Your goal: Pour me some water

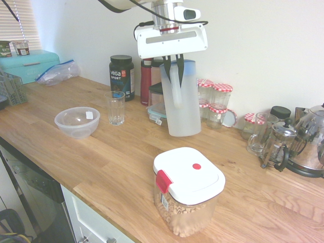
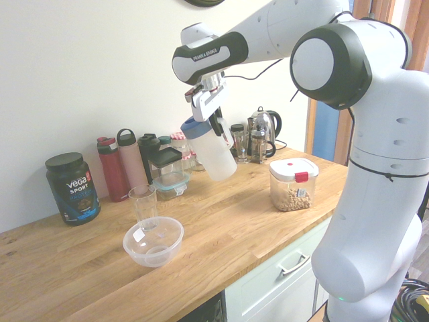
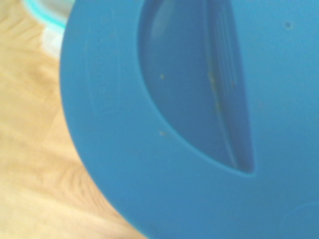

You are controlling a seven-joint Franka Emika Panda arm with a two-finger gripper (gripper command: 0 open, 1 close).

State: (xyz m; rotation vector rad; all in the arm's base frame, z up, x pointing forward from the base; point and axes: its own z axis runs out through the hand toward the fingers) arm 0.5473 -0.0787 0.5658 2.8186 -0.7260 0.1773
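I need to let go of the pitcher with my gripper on the counter (image 2: pixel 230 192) between the teal-rimmed container and the white-lidded tub. The pitcher now hangs above the wooden counter.
A tall frosted white pitcher (image 1: pixel 183 104) with a blue lid (image 3: pixel 199 119) hangs above the wooden counter, slightly tilted in the second exterior view (image 2: pixel 213 151). My gripper (image 1: pixel 173 68) (image 2: pixel 216 121) comes down from above and is shut on the pitcher's handle. Water cannot be made out through the frosted wall. An empty clear glass (image 1: pixel 115 107) (image 2: pixel 143 206) stands on the counter to the pitcher's left in the first exterior view, beside a clear plastic bowl (image 1: pixel 77 121) (image 2: pixel 153 241). The blue lid fills the wrist view.
A white-lidded square tub of beige grains (image 1: pixel 188 190) (image 2: pixel 293 188) stands near the counter's front edge. Along the wall are a black Vega tub (image 1: pixel 121 76), bottles, red-checked jars (image 1: pixel 215 96), a French press (image 1: pixel 276 147) and a kettle (image 1: pixel 309 147).
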